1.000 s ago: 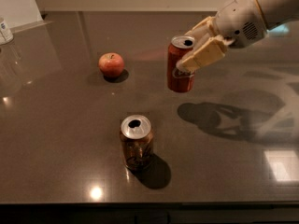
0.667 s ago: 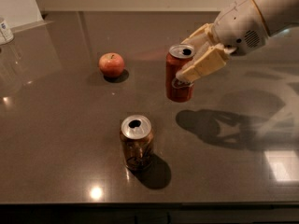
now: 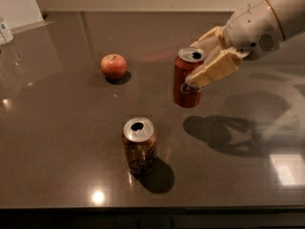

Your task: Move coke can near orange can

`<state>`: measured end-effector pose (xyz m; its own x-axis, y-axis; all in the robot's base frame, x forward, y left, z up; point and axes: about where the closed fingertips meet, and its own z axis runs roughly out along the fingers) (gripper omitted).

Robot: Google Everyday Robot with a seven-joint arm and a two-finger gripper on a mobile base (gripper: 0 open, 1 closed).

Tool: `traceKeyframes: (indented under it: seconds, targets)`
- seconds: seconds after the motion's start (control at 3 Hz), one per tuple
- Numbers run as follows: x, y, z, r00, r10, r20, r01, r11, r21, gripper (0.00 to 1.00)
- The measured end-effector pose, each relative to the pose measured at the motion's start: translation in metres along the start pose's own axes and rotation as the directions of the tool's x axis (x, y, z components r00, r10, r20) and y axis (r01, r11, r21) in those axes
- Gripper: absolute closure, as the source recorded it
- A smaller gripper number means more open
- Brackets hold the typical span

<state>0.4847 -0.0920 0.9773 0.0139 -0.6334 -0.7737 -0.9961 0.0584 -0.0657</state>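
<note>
Next, I release the coke can upright on the dark tabletop (image 3: 188, 154) just beside the orange can, on my arm's side.
The red coke can (image 3: 186, 82) is upright, held in my gripper (image 3: 206, 56) a little above the dark tabletop, right of centre. My cream fingers (image 3: 217, 68) are shut around its upper half. The arm comes in from the upper right. The brownish-orange can (image 3: 139, 146) stands upright on the table at the front centre, below and left of the coke can, roughly one can's height apart from it.
A red apple (image 3: 113, 66) sits on the table (image 3: 57, 142) to the left of the coke can. A white container (image 3: 5, 31) stands at the far left edge. The table's front edge runs along the bottom.
My gripper has carried the coke can a little toward the front of the table and closer to the orange can. The apple and the orange can have not moved.
</note>
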Motion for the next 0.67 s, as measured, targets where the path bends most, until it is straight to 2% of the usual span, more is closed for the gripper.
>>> traceKeyframes:
  seconds: [0.67]
  targets:
    - [0.019,0.037,-0.004,0.998,0.000,0.062,0.004,0.9982,-0.060,1.00]
